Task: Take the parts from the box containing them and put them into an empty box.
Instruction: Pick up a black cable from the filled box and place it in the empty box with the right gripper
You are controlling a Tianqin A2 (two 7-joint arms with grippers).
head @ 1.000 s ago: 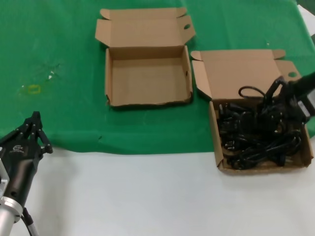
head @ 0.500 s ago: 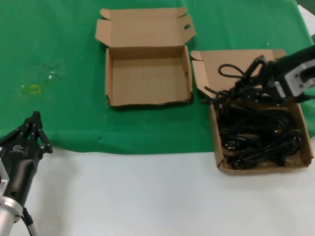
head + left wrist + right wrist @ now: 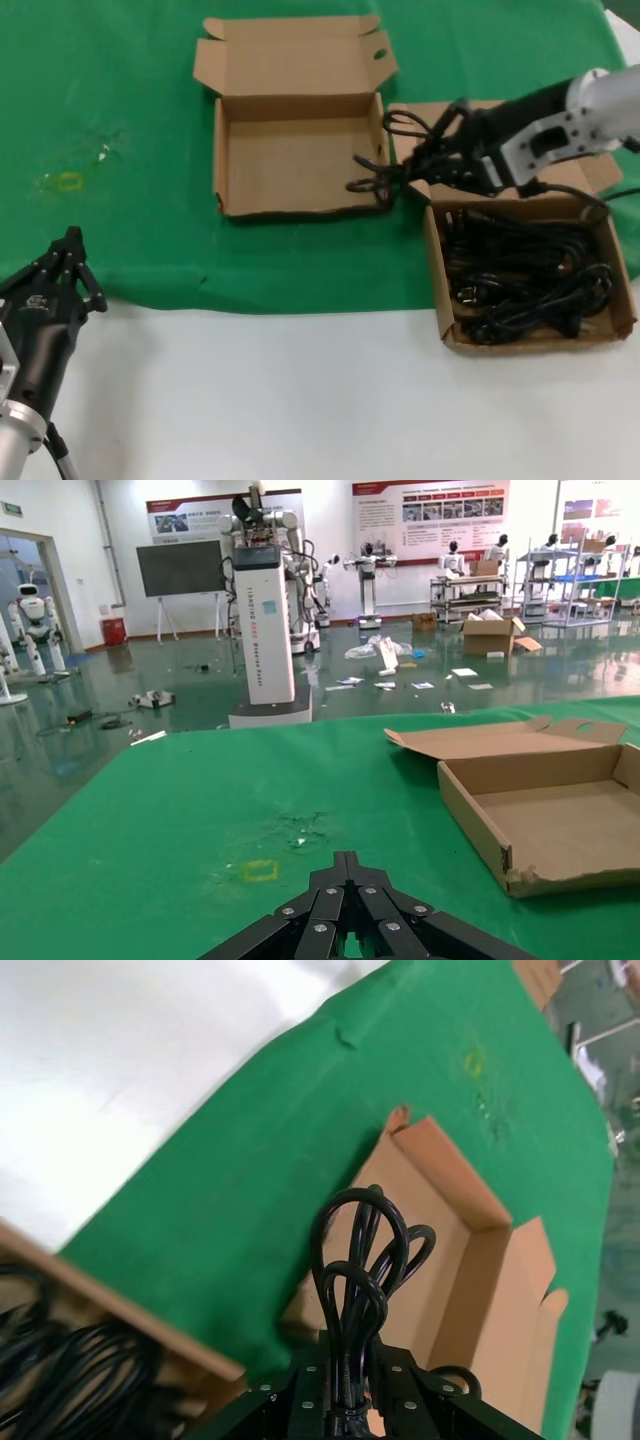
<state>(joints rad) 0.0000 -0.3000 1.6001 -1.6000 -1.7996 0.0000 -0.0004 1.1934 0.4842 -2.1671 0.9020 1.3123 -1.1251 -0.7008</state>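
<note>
My right gripper is going to lay the coiled black power cord down on the empty box's bottom, close to its near side [image 3: 285, 180] [image 3: 393, 1244].
My right gripper [image 3: 428, 155] is shut on one coiled black power cord [image 3: 372, 182]. The cord hangs over the right wall of the empty box [image 3: 290, 160], with its loops [image 3: 360, 1250] sticking out past the jaws above that box [image 3: 470, 1260]. Several more parts [image 3: 520, 270] lie tangled in the box containing them [image 3: 540, 343] at the right; its lid panel is partly hidden by my right arm. My left gripper [image 3: 70, 250] is parked at the near left over the cloth's edge, its jaws [image 3: 347, 865] shut on nothing.
A green cloth [image 3: 120, 80] covers the far half of the table and bare white tabletop [image 3: 300, 400] lies in front. A small yellow mark [image 3: 68, 181] sits on the cloth at the left. The two boxes stand close together.
My right gripper has lifted a cord out of the right-hand box and carried it left, to the right wall of the empty box. The left arm has not moved.
</note>
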